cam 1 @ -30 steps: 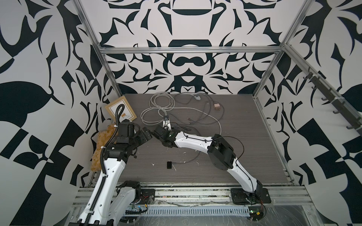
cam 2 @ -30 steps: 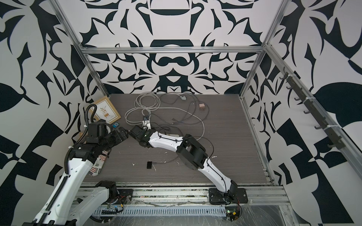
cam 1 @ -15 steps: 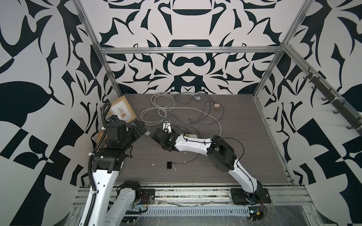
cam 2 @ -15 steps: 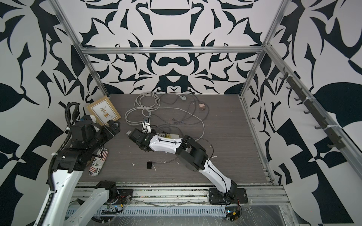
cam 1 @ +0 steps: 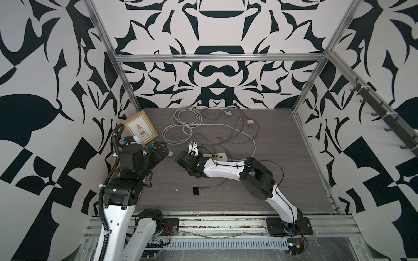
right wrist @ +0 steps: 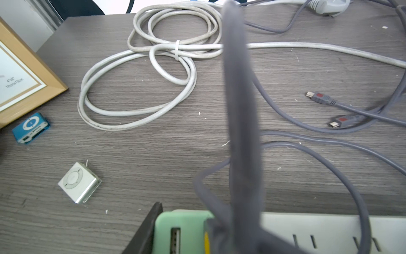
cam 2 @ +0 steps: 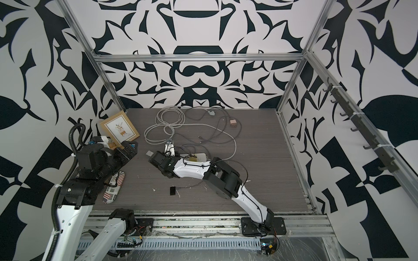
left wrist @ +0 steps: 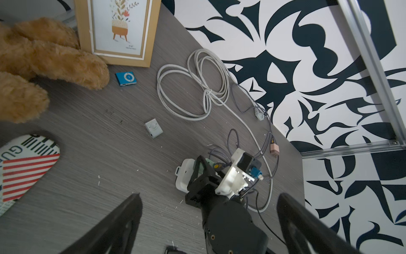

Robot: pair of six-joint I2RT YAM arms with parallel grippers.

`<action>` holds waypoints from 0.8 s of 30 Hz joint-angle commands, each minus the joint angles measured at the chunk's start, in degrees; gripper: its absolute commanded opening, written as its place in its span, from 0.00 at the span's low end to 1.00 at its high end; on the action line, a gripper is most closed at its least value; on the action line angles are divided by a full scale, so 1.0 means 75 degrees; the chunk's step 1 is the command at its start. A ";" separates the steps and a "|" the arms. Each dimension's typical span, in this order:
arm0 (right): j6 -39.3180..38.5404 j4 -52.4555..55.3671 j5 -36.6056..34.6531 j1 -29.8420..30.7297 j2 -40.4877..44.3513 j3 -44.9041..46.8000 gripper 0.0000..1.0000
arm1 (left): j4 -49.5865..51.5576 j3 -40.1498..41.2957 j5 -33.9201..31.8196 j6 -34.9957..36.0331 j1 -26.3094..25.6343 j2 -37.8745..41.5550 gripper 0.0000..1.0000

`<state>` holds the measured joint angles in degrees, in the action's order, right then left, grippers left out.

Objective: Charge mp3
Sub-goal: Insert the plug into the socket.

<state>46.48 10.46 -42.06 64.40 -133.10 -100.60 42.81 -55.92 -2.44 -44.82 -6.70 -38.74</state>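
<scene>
Next, my right gripper sets the white power strip down on the table (cam 1: 215, 168) just beyond the small black device.
The mp3 (left wrist: 126, 78) is a small blue square player with a pale ring, lying flat beside the picture frame and the plush toy; it also shows in the right wrist view (right wrist: 30, 127). My left arm partly hides it in both top views. My left gripper (left wrist: 209, 195) hangs open and empty above the table, left of the right gripper (cam 1: 159, 150). My right gripper (cam 1: 182, 158) is shut on a green charger cube (right wrist: 182, 231) with a grey cable (right wrist: 239, 110) plugged in, at the end of the white power strip (right wrist: 329, 228).
A silver square player (right wrist: 79, 182) lies between the mp3 and the right gripper. Around them are a picture frame (cam 1: 140, 129), a brown plush toy (left wrist: 44, 57), a patterned insole (cam 2: 114, 187), a coiled white cable (cam 1: 183, 126), loose grey plugs (right wrist: 320, 97), a pink charger (cam 1: 250, 123) and a small black device (cam 1: 195, 191).
My left arm has risen, with little move to the side. The right gripper has barely moved with the cube.
</scene>
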 commanded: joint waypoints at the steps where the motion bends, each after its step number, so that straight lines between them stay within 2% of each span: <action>1: 0.0083 0.1683 0.1860 0.0224 -0.0881 0.0438 0.00 | -0.0170 0.0379 0.0181 -0.0304 0.0039 0.0251 0.99; 11: -0.0812 0.2572 0.1457 0.0415 -0.1289 0.0484 0.00 | -0.0102 0.0770 0.0454 -0.0147 0.0038 0.0495 0.98; 14: -0.0812 0.2964 0.1287 0.0507 -0.1435 0.0388 0.00 | -0.0138 0.0900 0.0392 -0.0222 0.0038 0.0637 0.97; 20: -0.0594 0.2637 0.1623 0.0519 -0.1421 0.0868 0.00 | -0.0124 0.1092 0.0337 -0.0279 0.0038 0.0791 0.96; 24: -0.0546 0.2449 0.1332 0.0501 -0.0916 0.1041 0.00 | -0.0047 0.1056 0.0357 -0.0282 0.0039 0.0853 0.97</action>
<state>42.19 10.48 -44.51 66.59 -134.61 -99.68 41.67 -48.23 0.21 -46.44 -6.68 -33.21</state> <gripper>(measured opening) 0.442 0.969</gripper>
